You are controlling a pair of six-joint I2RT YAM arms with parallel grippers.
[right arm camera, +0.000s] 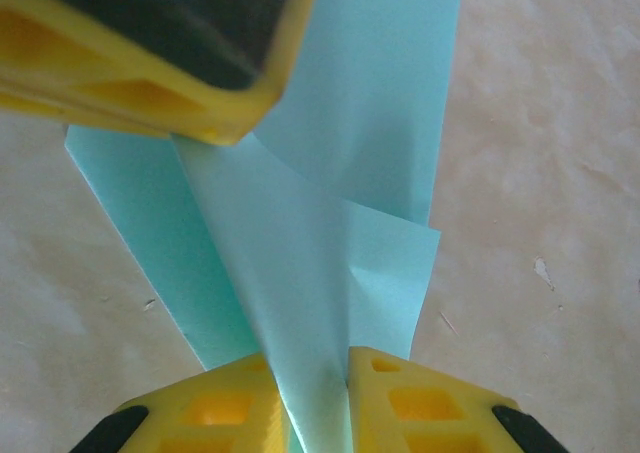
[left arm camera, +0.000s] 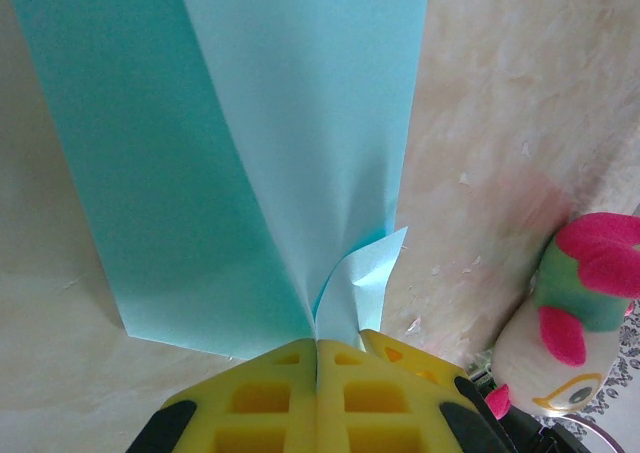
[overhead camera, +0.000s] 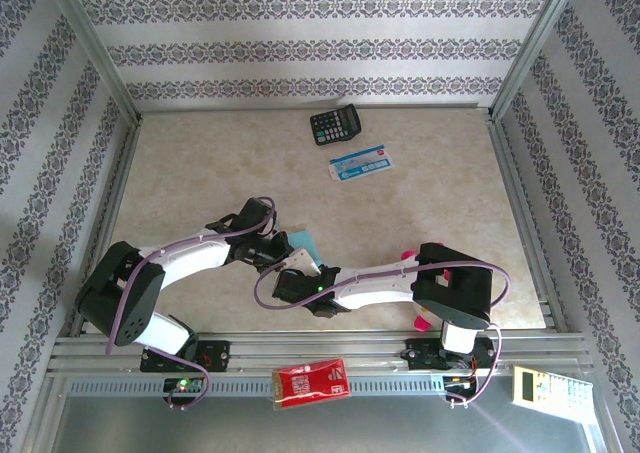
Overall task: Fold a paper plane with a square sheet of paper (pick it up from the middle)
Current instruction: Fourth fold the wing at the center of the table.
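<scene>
Both of the robot's grippers crowd the paper's narrowing fold beside its curled corner flap, so next the left gripper opens, backs away and takes the wide side's near edge [left arm camera: 213,341].
The square sheet of paper [overhead camera: 306,241] is light turquoise and lies near the table's front centre, folded into long overlapping flaps with a small corner flap curling up. My left gripper [left arm camera: 318,345] is shut on one edge of the sheet [left arm camera: 250,153], its yellow fingers pressed together. My right gripper [right arm camera: 315,373] is partly open on the sheet [right arm camera: 340,173] from the opposite side, with a tapering fold running between its fingers. One left finger [right arm camera: 170,53] shows at the top of the right wrist view. From above, both grippers [overhead camera: 287,265] meet at the paper.
A black calculator [overhead camera: 335,125] and a blue-and-white card [overhead camera: 360,163] lie at the back centre. A pink and white plush toy [left arm camera: 575,313] sits to the right of the paper. A red packet [overhead camera: 310,383] and a white keypad device [overhead camera: 550,385] rest on the front rail.
</scene>
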